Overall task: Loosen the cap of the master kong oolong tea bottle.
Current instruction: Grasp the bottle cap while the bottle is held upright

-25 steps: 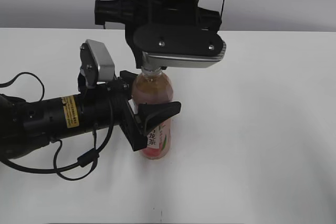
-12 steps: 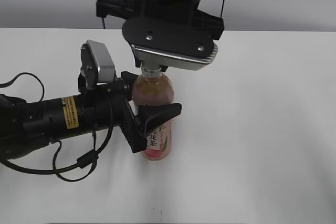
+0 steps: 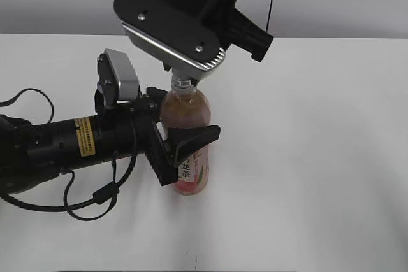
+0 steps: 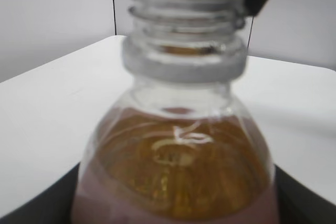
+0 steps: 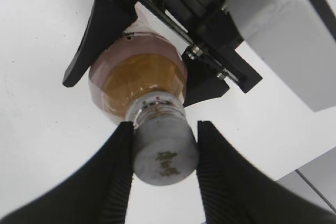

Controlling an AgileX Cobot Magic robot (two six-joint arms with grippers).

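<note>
Next, my right gripper releases the white cap on the bare white table, across the bottle from my left gripper (image 3: 335, 185).
The master kong oolong tea bottle (image 3: 186, 111) stands upright on the white table, amber tea above a pink-and-white label (image 3: 192, 168). My left gripper (image 3: 185, 141) comes in from the left and is shut on the bottle's body; the left wrist view shows the bottle (image 4: 176, 171) filling the space between the dark jaws. My right gripper (image 3: 183, 79) hangs over the bottle top and hides the cap in the exterior view. In the right wrist view its ribbed black fingers (image 5: 118, 156) press both sides of the white cap (image 5: 165, 153). Neck threads (image 4: 184, 17) show below the cap.
The white table (image 3: 306, 157) stretches to the right and front of the bottle. The left arm's black body and a looped cable (image 3: 95, 203) lie at the left. A grey wall rises behind the table's far edge.
The right gripper's wrist has turned about the bottle top, its grey housing swinging from the right side round to the upper left. The bottle and the left gripper have stayed put.
</note>
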